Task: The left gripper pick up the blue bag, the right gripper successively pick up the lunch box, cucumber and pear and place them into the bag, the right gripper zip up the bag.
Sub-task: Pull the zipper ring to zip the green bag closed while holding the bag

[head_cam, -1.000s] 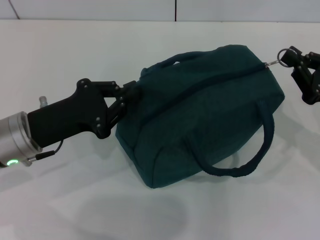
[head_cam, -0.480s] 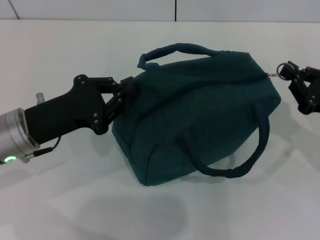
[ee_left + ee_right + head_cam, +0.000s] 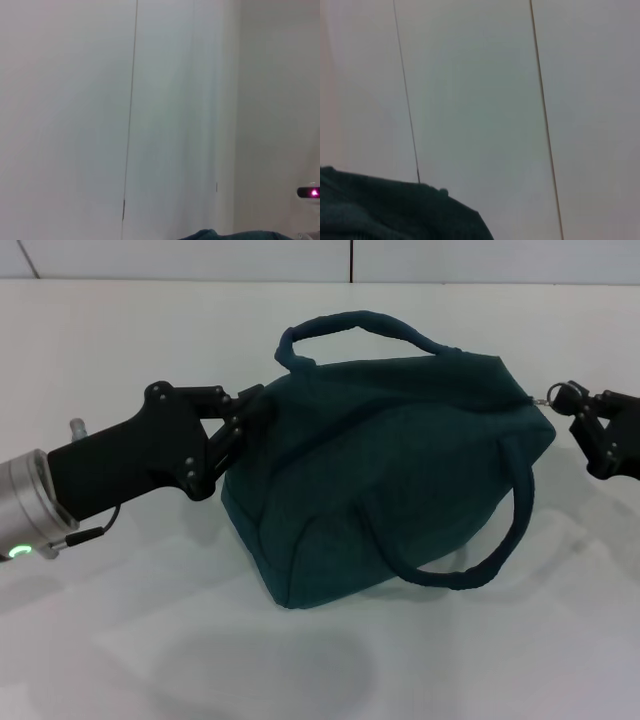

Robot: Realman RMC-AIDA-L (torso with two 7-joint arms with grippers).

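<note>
Next, I will let go of the zipper's ring pull, now on the bag resting on the table, with my right gripper just beyond the bag's right end (image 3: 514,396), opposite my left gripper.
The blue bag (image 3: 390,460) rests zipped shut on the white table, tilted, with one loop handle (image 3: 360,325) standing up at the back and the other (image 3: 500,540) drooping at the front. My left gripper (image 3: 252,408) is shut on the bag's left end. At the right, my right gripper (image 3: 575,405) is shut on the metal ring pull (image 3: 558,393) of the zipper. Teal fabric of the bag (image 3: 235,235) edges into the left wrist view, and the bag (image 3: 380,212) also shows in the right wrist view. The lunch box, cucumber and pear are out of view.
The white table (image 3: 150,660) carries the bag's shadow. A pale panelled wall (image 3: 350,260) runs along the back. A small pink light (image 3: 312,192) glows in the left wrist view.
The bag has settled lower at its right end and shifted slightly left; its rear handle has risen upright. The right gripper has dropped with the ring pull. The left gripper stayed at the same height.
</note>
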